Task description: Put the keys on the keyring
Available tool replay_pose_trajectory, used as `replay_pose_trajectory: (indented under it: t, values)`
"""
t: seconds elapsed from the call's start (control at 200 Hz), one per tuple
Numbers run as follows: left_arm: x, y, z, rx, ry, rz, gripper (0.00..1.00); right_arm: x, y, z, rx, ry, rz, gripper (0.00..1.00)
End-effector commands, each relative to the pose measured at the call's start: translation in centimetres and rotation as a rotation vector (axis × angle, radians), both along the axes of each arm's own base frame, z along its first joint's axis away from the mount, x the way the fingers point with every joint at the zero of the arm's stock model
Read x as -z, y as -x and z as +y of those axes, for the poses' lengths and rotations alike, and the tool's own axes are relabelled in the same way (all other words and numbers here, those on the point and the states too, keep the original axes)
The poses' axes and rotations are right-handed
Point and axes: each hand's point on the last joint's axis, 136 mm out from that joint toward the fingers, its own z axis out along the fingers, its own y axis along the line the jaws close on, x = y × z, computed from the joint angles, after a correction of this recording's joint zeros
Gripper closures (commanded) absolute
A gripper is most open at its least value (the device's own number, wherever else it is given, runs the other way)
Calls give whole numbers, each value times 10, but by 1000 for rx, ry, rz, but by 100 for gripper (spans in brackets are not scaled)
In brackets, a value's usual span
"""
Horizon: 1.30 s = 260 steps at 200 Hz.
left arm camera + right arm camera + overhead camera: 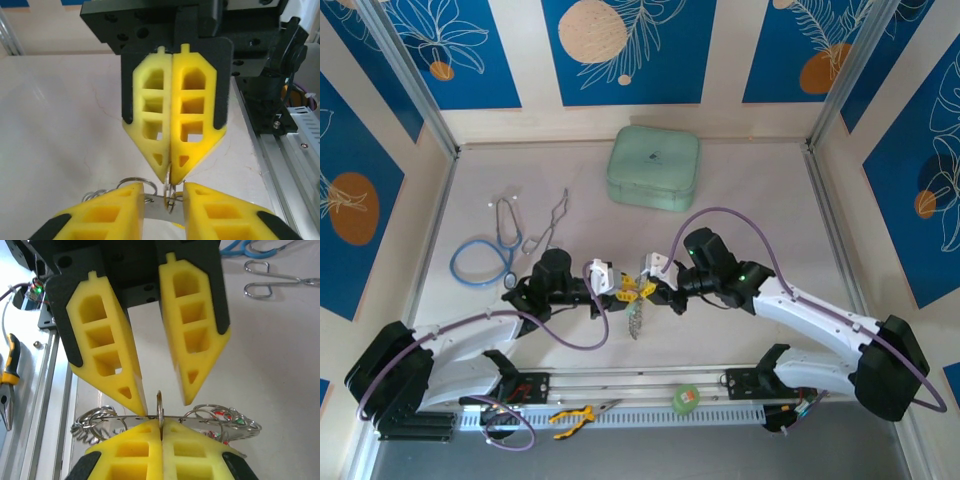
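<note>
The small upright loop is held only by my right gripper, so next my left gripper grips the loop's loose end [159, 399] before my right gripper opens for a new hold.
The keyring [635, 320] hangs between my two grippers over the middle of the table, a flat silvery band [125, 417] strung with many small wire loops [131, 181]. My right gripper [161, 424] is shut on one small upright loop [160, 407] of it. My left gripper [164, 192] faces it with its jaws apart and the upright loop standing between them. One left fingertip [141, 407] touches the band and the other [187, 399] stands clear above it. Red and green key heads [227, 416] show among the loops on the right side. In the top view the left gripper [620, 290] and the right gripper [642, 290] meet tip to tip.
A mint-green case [653, 167] stands at the back. A blue stethoscope [485, 255] and steel forceps [552, 225] lie to the back left. Yellow-handled pliers [575, 415] and a green tape roll [686, 398] rest on the rail at the near edge.
</note>
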Motion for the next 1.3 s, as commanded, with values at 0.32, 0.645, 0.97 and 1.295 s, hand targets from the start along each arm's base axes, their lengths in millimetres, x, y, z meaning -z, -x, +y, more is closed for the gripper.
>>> replay_pose_trajectory:
  t: [0.32,0.645,0.97,1.295]
  values:
    - [-4,3,-1,39,-94,-40,88,0,6,7,-158,218,-104,100]
    - [-4,3,-3,29,-52,-34,100,-20,-5,7,-52,-24,-42,73]
    - [-16,0,-5,-27,149,9,100,3,1,2,-3,-65,44,69]
    - [-13,4,-4,-16,154,30,100,3,2,5,-1,-99,41,75]
